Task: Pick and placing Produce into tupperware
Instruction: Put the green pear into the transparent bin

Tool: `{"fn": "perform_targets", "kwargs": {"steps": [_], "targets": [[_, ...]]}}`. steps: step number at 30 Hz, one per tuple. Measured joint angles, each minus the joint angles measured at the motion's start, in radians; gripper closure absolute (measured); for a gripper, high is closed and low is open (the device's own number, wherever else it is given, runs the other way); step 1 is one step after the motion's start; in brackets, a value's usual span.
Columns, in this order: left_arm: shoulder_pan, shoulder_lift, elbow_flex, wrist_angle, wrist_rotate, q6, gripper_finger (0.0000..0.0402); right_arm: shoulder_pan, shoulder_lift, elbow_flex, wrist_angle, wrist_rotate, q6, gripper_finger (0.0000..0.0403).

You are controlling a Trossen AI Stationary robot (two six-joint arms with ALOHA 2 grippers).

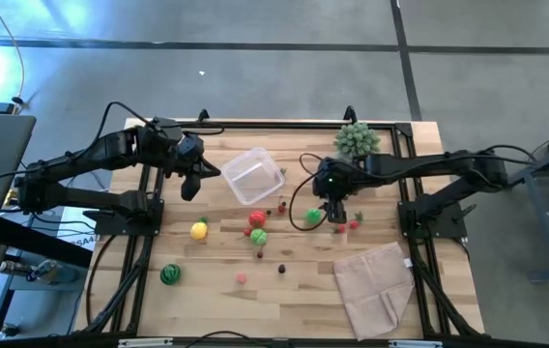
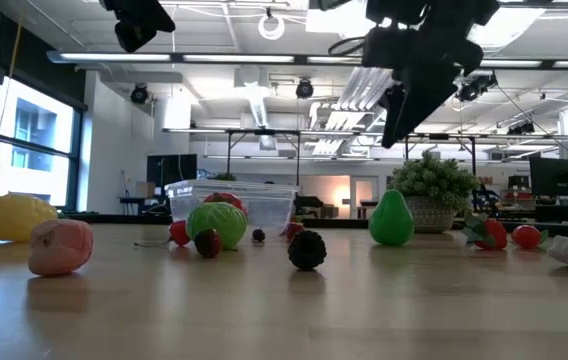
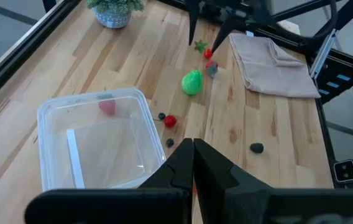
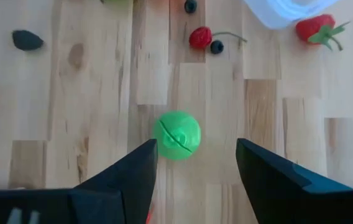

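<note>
The robot's right gripper should close around the middle of the green pear [image 1: 313, 216] [image 4: 177, 135], with its fingers on opposite sides, because the pear goes into the tupperware.
The clear tupperware [image 1: 252, 176] stands on the table's far middle; whether the red bit at its wall [image 3: 107, 107] lies inside, I cannot tell. Produce lies scattered on the wood: yellow lemon [image 1: 199, 230], red tomato [image 1: 257, 219], green round [image 1: 258, 236], striped melon ball [image 1: 169, 275], green pear [image 1: 313, 217] and tiny red berries [image 1: 355, 224]. My left gripper [image 1: 192, 186] hovers just left of the tub, fingers shut [image 3: 193, 146] on nothing. My right gripper [image 1: 335, 211] hangs open above the pear [image 4: 176, 135], clear of it in the low view [image 2: 404, 110].
A spiky pale-green plant ball [image 1: 357, 140] sits at the far right corner. A beige folded cloth [image 1: 376, 280] lies near the right front. A dark berry [image 1: 281, 269] and a pink fruit [image 1: 242, 277] lie toward the near edge. Black frame rails [image 1: 144, 242] border the table.
</note>
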Motion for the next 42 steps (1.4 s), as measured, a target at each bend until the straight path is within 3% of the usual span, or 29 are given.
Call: {"fn": "perform_targets", "kwargs": {"steps": [12, 26, 36, 42], "targets": [[0.000, 0.000, 0.000, 0.000, 0.000, 0.000, 0.0401, 0.000, 0.076, 0.000, -0.006, 0.024, 0.054, 0.0192], [0.000, 0.000, 0.000, 0.000, 0.000, 0.000, 0.0401, 0.000, 0.078, 0.000, 0.000, -0.035, 0.087, 0.0191], [0.000, 0.000, 0.000, 0.000, 0.000, 0.000, 0.0401, -0.005, 0.079, 0.001, 0.027, -0.044, 0.105, 0.0130], [0.000, 0.000, 0.000, 0.000, 0.000, 0.000, 0.0401, -0.005, 0.155, 0.000, 0.028, -0.033, 0.049, 0.0114]]}}
